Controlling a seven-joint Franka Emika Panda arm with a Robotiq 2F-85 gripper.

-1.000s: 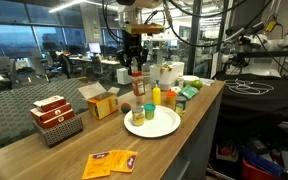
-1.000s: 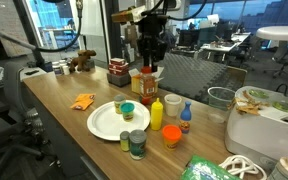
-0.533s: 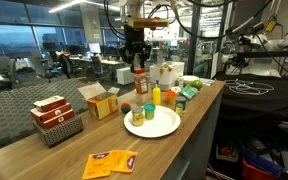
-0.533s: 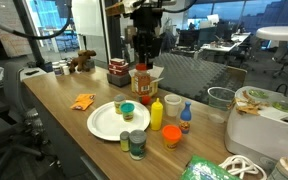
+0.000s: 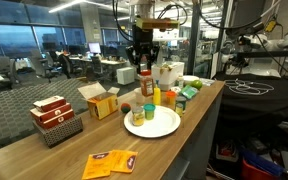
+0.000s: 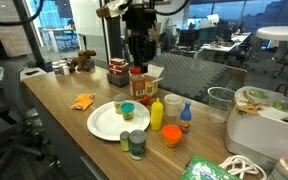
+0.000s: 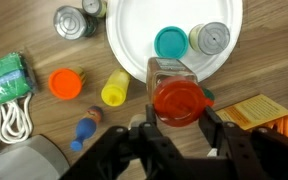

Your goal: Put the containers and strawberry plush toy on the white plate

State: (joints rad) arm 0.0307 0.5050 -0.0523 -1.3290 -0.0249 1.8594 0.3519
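Note:
I should use my gripper to set the red-capped spice bottle on the white plate (image 5: 163, 118) (image 7: 139, 22) next to the teal-lidded jar.
My gripper (image 7: 179, 112) is shut on the brown red-capped spice bottle (image 7: 177, 98) and holds it in the air over the far rim of the white plate (image 7: 134, 35). Both exterior views show this, with the gripper (image 5: 144, 58) (image 6: 139, 55) above the bottle (image 5: 146, 86) (image 6: 137, 85). Two short jars stand on the plate, one teal-lidded (image 7: 170, 42) and one with a yellow-green rim (image 7: 211, 37). The yellow squeeze bottle (image 7: 115, 90) and the orange-red jar (image 7: 65, 83) stand off the plate. A small red rounded toy (image 5: 127, 109) sits beside the plate.
A small blue bottle (image 7: 86, 130), two cans (image 7: 74, 20), a green packet (image 7: 6, 78) and a coiled cable (image 7: 14, 120) lie near the plate. A yellow cardboard box (image 5: 102, 100), patterned boxes (image 5: 56, 118) and orange packets (image 5: 111, 161) are on the wooden table.
My gripper has carried the spice bottle sideways towards the plate. The other things have not moved.

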